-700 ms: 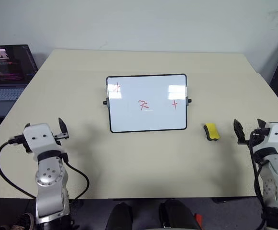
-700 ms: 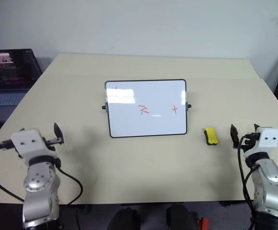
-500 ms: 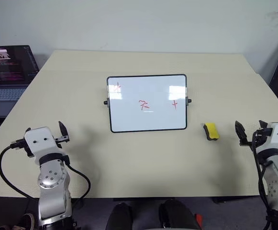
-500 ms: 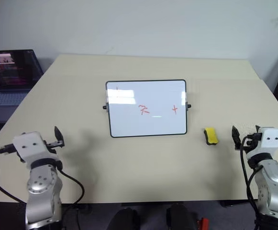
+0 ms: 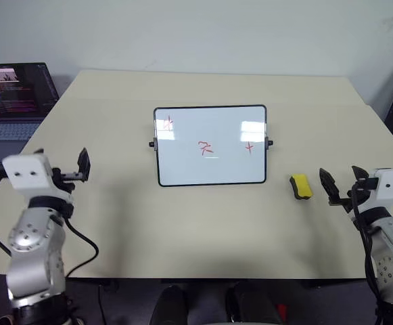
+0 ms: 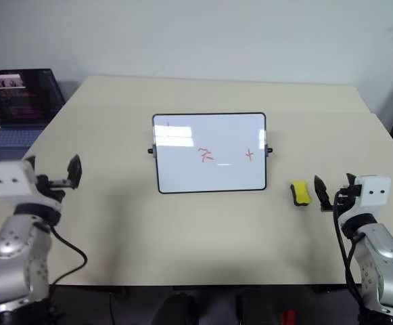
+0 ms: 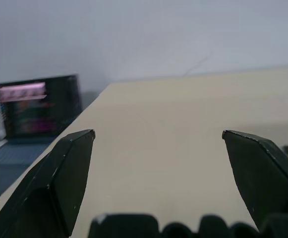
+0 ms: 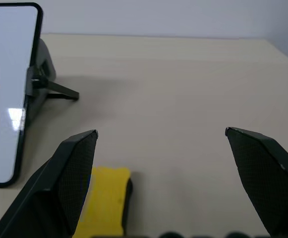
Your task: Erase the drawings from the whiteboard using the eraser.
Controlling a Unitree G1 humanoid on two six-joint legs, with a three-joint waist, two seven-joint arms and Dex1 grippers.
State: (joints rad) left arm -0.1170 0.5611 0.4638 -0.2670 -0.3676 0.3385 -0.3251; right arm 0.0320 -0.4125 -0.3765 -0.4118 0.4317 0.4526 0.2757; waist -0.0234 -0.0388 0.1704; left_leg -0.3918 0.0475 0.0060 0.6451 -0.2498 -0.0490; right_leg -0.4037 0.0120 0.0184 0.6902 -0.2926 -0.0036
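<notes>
The yellow eraser is beside the whiteboard. My right gripper should go to it next and close across its middle, on the eraser's two long sides (image 5: pixel 301 187) (image 8: pixel 104 204).
The whiteboard (image 5: pixel 213 166) stands tilted on the table's middle, black-framed, with black side knobs. Three red drawings mark it: one at its upper left (image 5: pixel 168 123), a squiggle in the middle (image 5: pixel 205 147) and a cross at the right (image 5: pixel 249 147). The eraser (image 5: pixel 299 187), yellow over black, lies on the table to the board's right. My right gripper (image 5: pixel 341 183) hovers open just right of the eraser (image 8: pixel 106 198), not touching it. My left gripper (image 5: pixel 81 166) is raised over the table's left side, open and holding nothing (image 7: pixel 158 133).
An open laptop (image 5: pixel 13 101) with a lit screen sits off the table's left edge. The beige table (image 5: pixel 203 230) runs wide in front of the board. A pale wall stands behind.
My left arm has risen and swung outward to the left. My right gripper has edged left, closer to the eraser. Board and eraser stay where they were.
</notes>
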